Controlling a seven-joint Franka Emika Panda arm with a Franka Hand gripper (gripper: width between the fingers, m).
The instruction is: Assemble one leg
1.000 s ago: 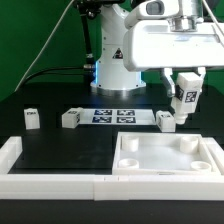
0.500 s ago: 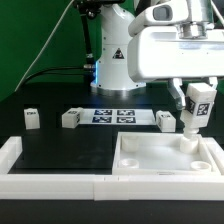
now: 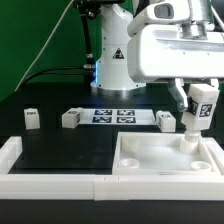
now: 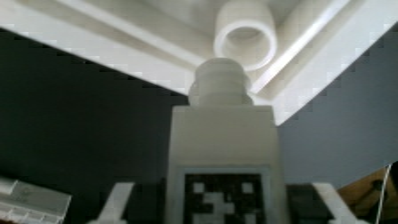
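I should use my gripper to release the leg, now tilted just over a corner socket, upright over the white panel's corner socket (image 3: 206, 164) (image 4: 246, 42) that is nearest the front border rail, below the arm.
My gripper (image 3: 198, 104) is shut on a leg (image 3: 198, 112), a small white peg with a black-and-white tag. I hold it tilted, its lower tip just over the far right corner socket (image 3: 189, 149) of the large white panel (image 3: 150, 158). In the wrist view the leg (image 4: 222, 140) points at the round socket (image 4: 246, 40), with a finger (image 4: 121, 205) on either side of it and my gripper (image 4: 222, 205) closed around it. Three more legs lie on the table: one (image 3: 32, 118) at the exterior view's left, one (image 3: 70, 118) beside it, one (image 3: 166, 121) near the panel.
The marker board (image 3: 111, 115) lies between the loose legs in front of the robot base. Long white border rails run along the front (image 3: 55, 185) and the left (image 3: 10, 150) of the black table.
My gripper moved to the exterior view's right with the leg and brought its tip down over the panel's far right socket. It has moved only slightly over the last half second.
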